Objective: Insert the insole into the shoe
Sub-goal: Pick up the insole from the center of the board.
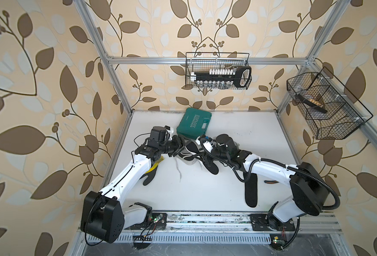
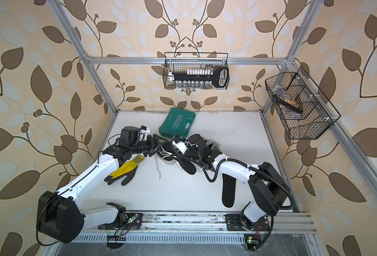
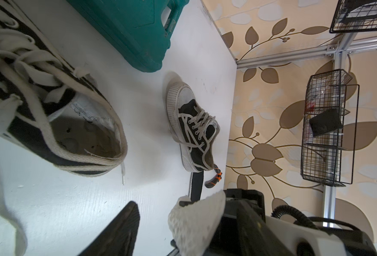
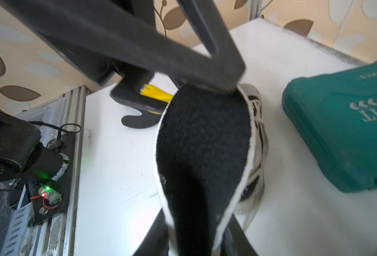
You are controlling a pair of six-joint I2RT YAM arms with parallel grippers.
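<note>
The shoe's tongue [image 1: 183, 152] [image 3: 61, 99], just above the laces on the black-and-white shoe beside the green tool case, is next for my left gripper to close on.
A black-and-white laced shoe [image 1: 186, 158] [image 2: 167, 158] lies mid-table, and the left wrist view looks into its mouth [image 3: 28, 93]. My right gripper [image 4: 196, 239] [image 1: 205, 154] is shut on the black insole [image 4: 203, 144] [image 1: 213, 168], which is bowed between the fingers. The insole's toe end points toward the shoe [image 4: 256, 124], and its white underside [image 3: 194, 219] shows in the left wrist view. My left gripper [image 1: 179, 147] [image 3: 154, 239] stands open at the shoe, with one black finger [image 4: 183, 55] over the insole's toe end. Its other finger shows beside the insole.
A green tool case [image 1: 194, 122] sits just behind the shoe. A second shoe [image 3: 192, 124] lies beyond the right arm, near an orange-handled tool [image 3: 215, 179]. Another black insole [image 1: 250, 190] lies front right, a yellow-black glove [image 2: 121, 172] front left. Two wire baskets [image 1: 217, 71] [image 1: 325, 106] hang on the walls.
</note>
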